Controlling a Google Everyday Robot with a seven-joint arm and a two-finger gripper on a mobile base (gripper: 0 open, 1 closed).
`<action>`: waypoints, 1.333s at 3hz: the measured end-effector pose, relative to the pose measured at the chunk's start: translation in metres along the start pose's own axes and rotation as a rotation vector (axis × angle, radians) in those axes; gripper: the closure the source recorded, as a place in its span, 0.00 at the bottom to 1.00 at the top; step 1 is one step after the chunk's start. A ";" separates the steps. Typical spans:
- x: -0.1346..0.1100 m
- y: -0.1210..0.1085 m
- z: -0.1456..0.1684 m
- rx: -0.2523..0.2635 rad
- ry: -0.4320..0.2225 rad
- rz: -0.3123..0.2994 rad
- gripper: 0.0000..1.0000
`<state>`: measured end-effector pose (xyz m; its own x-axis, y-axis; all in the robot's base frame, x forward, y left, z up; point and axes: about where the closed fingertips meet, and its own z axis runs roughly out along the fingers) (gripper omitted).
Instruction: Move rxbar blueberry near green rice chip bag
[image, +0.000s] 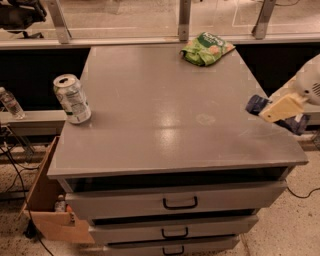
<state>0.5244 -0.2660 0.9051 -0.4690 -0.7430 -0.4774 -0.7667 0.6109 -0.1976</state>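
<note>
The robot's gripper will release the rxbar blueberry on the tabletop (221, 71), just in front of the green rice chip bag.
The rxbar blueberry (255, 104), a dark blue wrapper, sits between the cream fingers (281, 107) of my gripper (278, 111) at the table's right edge, its other end showing past the finger. The gripper is shut on the bar and holds it just above the grey tabletop (165, 110). The green rice chip bag (206, 48) lies at the far right corner of the table, well beyond the gripper.
A silver drink can (73, 98) stands near the table's left edge. Below the tabletop are drawers with black handles (180, 203). A cardboard box (47, 200) sits on the floor at the left. A rail (150, 40) runs behind the table.
</note>
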 end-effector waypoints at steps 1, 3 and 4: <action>-0.003 -0.008 -0.009 0.023 -0.007 0.000 1.00; -0.024 -0.039 0.009 0.046 -0.084 0.026 1.00; -0.060 -0.092 0.047 0.052 -0.183 0.073 1.00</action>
<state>0.6439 -0.2646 0.9115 -0.4316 -0.6368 -0.6389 -0.7076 0.6783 -0.1981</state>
